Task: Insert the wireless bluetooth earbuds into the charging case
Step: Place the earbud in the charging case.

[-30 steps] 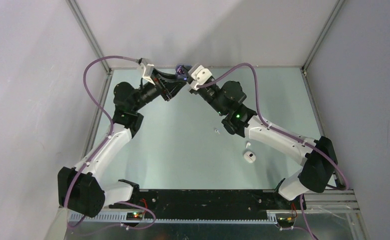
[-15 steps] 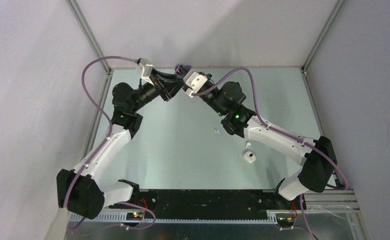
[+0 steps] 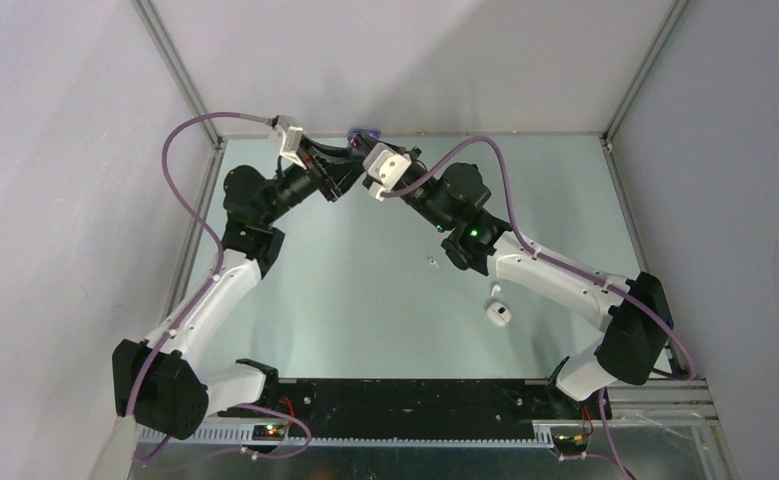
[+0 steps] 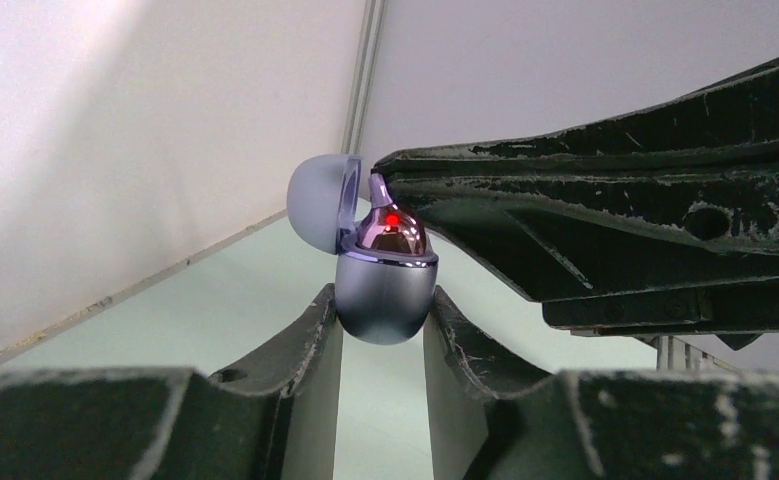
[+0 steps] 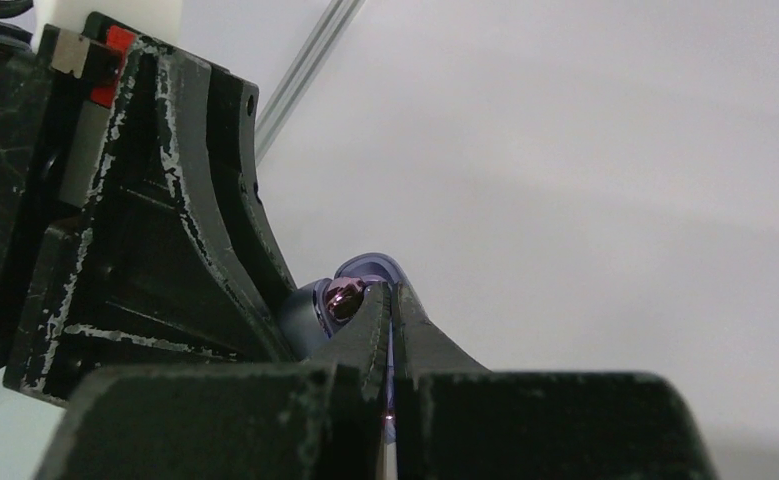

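Note:
Next, I release the purple charging case from my left gripper on the bare table (image 3: 360,230) between my arms, farther outward than the white earbuds.
My left gripper (image 4: 383,305) is shut on the rounded bottom of the purple charging case (image 4: 385,295), held in the air at the far back of the table with its lid (image 4: 317,200) swung open. A shiny pale purple earbud (image 4: 392,232) with a red light sits in the case's mouth. My right gripper (image 5: 393,290) is shut, and its tips pinch the thin upper end of that earbud. In the top view the case (image 3: 365,133) shows between the two wrists. Two small white things (image 3: 432,263) (image 3: 496,290) lie on the table.
A white rounded thing with a dark spot (image 3: 500,314) lies beside the right forearm. The back wall and its metal frame post (image 3: 180,75) stand close behind both wrists. Purple cables loop over each arm.
The right wrist has shifted left and closer to the left gripper, bringing its tips onto the case's mouth. The left gripper still holds the case in about the same place.

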Tool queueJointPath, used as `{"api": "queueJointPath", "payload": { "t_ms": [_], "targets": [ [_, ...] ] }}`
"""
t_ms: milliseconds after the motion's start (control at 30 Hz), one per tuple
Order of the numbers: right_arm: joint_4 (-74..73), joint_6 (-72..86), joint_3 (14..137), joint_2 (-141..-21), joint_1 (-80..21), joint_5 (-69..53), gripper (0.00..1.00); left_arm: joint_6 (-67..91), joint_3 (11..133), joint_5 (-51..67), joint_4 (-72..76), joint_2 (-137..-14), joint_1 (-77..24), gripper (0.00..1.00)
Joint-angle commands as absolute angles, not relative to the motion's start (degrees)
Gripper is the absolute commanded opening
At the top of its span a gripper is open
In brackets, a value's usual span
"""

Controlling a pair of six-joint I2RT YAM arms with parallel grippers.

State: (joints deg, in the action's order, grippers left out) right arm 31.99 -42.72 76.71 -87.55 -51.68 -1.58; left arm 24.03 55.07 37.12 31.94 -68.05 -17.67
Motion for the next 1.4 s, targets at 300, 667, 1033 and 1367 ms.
{"api": "queueJointPath", "payload": {
  "t_ms": [300,667,1033,1367],
  "targets": [
    [29.8,-42.4,76.8,-87.0,-52.9,-3.8,0.0,25.1,55.3,34.8,34.4,-65.2,-17.8,0.0],
    [25.0,-42.1,76.8,-85.5,-52.4,-3.6,0.13,23.6,54.4,35.0,34.6,-65.1,-16.9,0.0],
    [18.5,-42.6,76.8,-83.3,-52.1,-6.3,0.21,22.0,53.5,37.0,34.7,-65.0,-16.1,0.0],
    [3.4,-34.1,79.3,-75.0,-46.8,-15.0,0.54,15.9,50.1,42.7,32.3,-64.4,-15.3,0.0]
  ]
}}
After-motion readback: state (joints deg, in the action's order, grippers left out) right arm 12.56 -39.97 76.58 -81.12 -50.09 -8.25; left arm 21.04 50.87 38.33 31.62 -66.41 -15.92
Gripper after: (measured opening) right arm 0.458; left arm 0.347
